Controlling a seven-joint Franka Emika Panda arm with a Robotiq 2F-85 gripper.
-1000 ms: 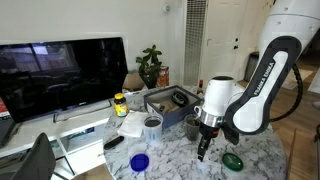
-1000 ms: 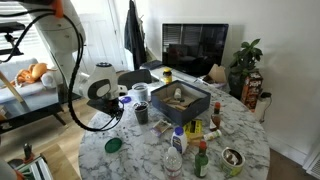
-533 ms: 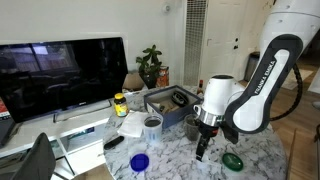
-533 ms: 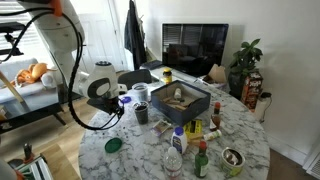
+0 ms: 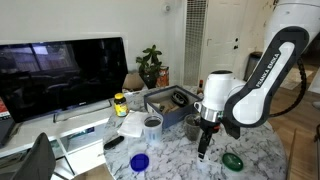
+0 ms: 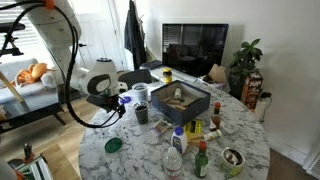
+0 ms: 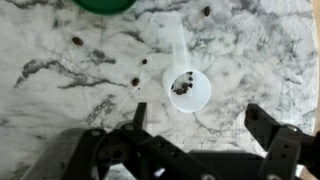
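Note:
Next, my gripper moves over and pinches the bowl's near rim [image 7: 173, 105] before lifting the scoop, as the scoop's bowl lies ahead of the gap between my open fingers.
In the wrist view a white plastic scoop [image 7: 186, 88] lies on the marble table top [image 7: 60, 100], its bowl holding dark crumbs and its handle pointing away. My gripper [image 7: 200, 115] hangs just over it with both black fingers spread wide and nothing between them. The scoop's bowl sits just ahead of the gap, nearer the left finger, and no finger touches it. Dark crumbs [image 7: 77, 41] are scattered on the marble. In both exterior views the gripper [image 5: 204, 150] [image 6: 120, 100] points down at the table.
A green lid [image 7: 105, 5] [image 5: 232, 160] lies close by, a blue lid [image 5: 139, 162] farther off. A grey box [image 5: 170, 100] [image 6: 180, 100], a dark cup [image 5: 152, 124], a yellow-capped jar [image 5: 120, 103], sauce bottles [image 6: 195, 150] and a tin [image 6: 232, 158] crowd the table. A TV [image 5: 60, 75] stands behind.
The arm has barely moved, shifting slightly above the same spot. The fingers stand wider apart than before.

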